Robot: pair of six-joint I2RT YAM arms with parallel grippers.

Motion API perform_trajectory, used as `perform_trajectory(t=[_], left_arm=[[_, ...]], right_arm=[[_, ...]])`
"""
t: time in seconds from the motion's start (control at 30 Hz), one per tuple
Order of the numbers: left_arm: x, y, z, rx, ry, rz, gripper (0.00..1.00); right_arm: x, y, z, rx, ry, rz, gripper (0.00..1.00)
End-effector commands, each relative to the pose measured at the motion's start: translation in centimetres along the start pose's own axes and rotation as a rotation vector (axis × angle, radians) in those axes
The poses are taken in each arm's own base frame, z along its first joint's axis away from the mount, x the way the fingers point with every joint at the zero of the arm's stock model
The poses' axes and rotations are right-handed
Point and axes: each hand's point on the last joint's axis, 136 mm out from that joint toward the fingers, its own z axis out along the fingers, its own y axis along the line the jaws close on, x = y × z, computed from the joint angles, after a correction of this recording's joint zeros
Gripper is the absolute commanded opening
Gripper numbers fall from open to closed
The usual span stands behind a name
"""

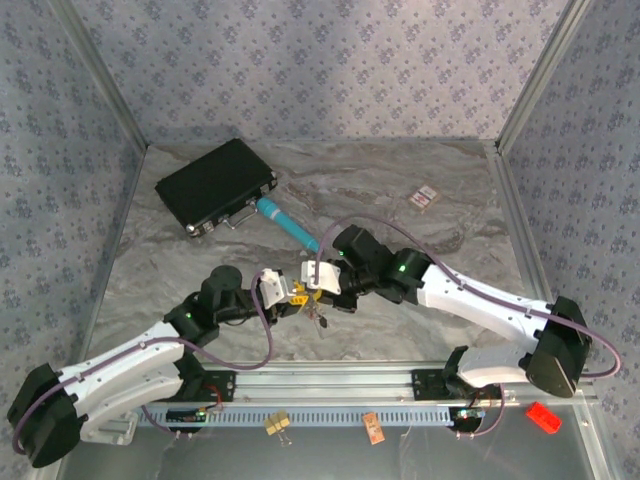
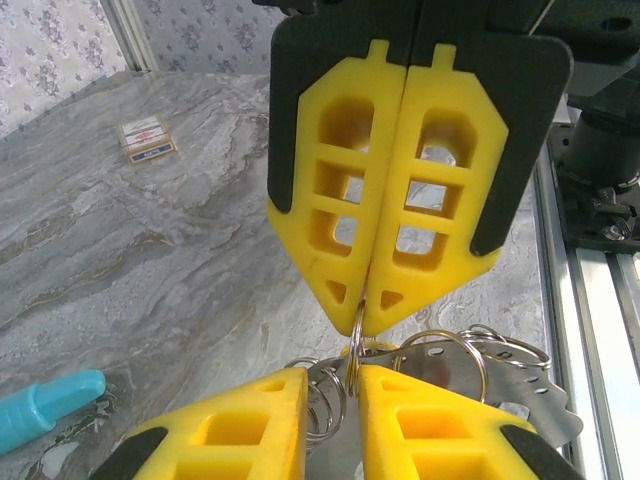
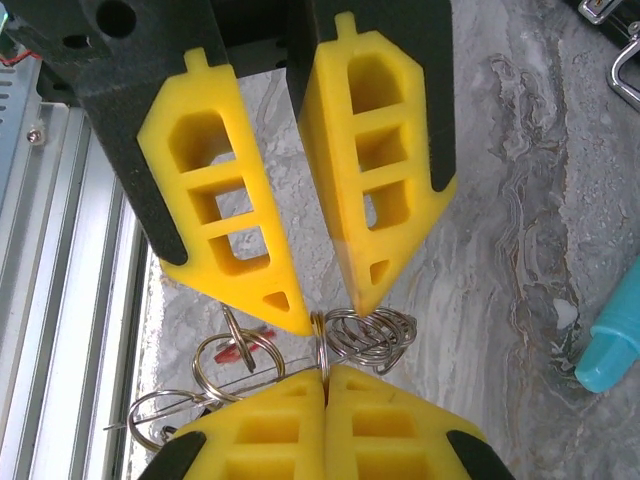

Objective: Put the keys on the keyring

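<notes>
The robot's right gripper pinches the thin ring by the yellow bit (image 2: 376,348), so next the left gripper takes the ring before the right gripper opens around that bit.
My two grippers meet tip to tip above the middle of the table. The right gripper (image 3: 325,372) (image 2: 362,322) is shut on a thin metal ring (image 3: 320,345) of the keyring (image 1: 320,316). This ring runs down into the gap between the left gripper's (image 2: 333,378) (image 3: 333,315) fingers, which stand apart, and it lies against one finger. A flat metal plate (image 2: 500,378) with several more rings (image 3: 378,335) hangs below. A small red piece (image 3: 245,347), apparently a key's head, lies under the rings. A yellow bit (image 2: 378,350) peeks out behind the held ring.
A teal pen-like tool (image 1: 290,224) and a black case (image 1: 215,185) lie behind the grippers. A small card box (image 1: 427,197) is at the far right. An orange tag (image 1: 374,430), a binder clip (image 1: 278,425) and a red piece (image 1: 543,416) sit by the front rail.
</notes>
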Motion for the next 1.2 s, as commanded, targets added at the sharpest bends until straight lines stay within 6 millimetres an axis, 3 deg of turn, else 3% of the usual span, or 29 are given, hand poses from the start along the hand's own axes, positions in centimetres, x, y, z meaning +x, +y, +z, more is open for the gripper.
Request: perform_trajectory(t=[0.0, 0.2, 0.37, 0.47, 0.57, 1.0, 1.1, 1.17], left_arm=[[-1.6, -0.5, 0.0, 0.036, -0.035, 0.022, 0.19], [-1.8, -0.5, 0.0, 0.042, -0.041, 0.026, 0.16], [-2.0, -0.6, 0.0, 0.043, -0.053, 0.037, 0.01], [-2.2, -0.7, -0.1, 0.047, -0.067, 0.041, 0.0], [-2.4, -0.7, -0.1, 0.048, -0.094, 0.035, 0.0], [-2.8, -0.9, -0.2, 0.049, -0.158, 0.015, 0.0], [-2.9, -0.9, -0.2, 0.05, -0.162, 0.014, 0.0], [-3.0, -0.9, -0.3, 0.049, -0.165, 0.015, 0.0]], right_arm=[[-0.5, -0.1, -0.3, 0.013, 0.03, -0.039, 0.0], [-2.0, 0.3, -0.6, 0.0, -0.002, -0.064, 0.0], [-2.0, 0.7, -0.7, -0.016, -0.033, -0.059, 0.0], [-2.3, 0.5, -1.4, -0.013, -0.119, -0.014, 0.21], [-2.1, -0.2, -2.2, -0.027, -0.225, 0.077, 0.28], [-1.2, -0.2, -1.3, -0.098, -0.313, 0.183, 0.28], [-1.3, -0.3, -1.1, -0.099, -0.315, 0.18, 0.24], [-1.5, -0.5, -1.2, -0.099, -0.321, 0.178, 0.16]])
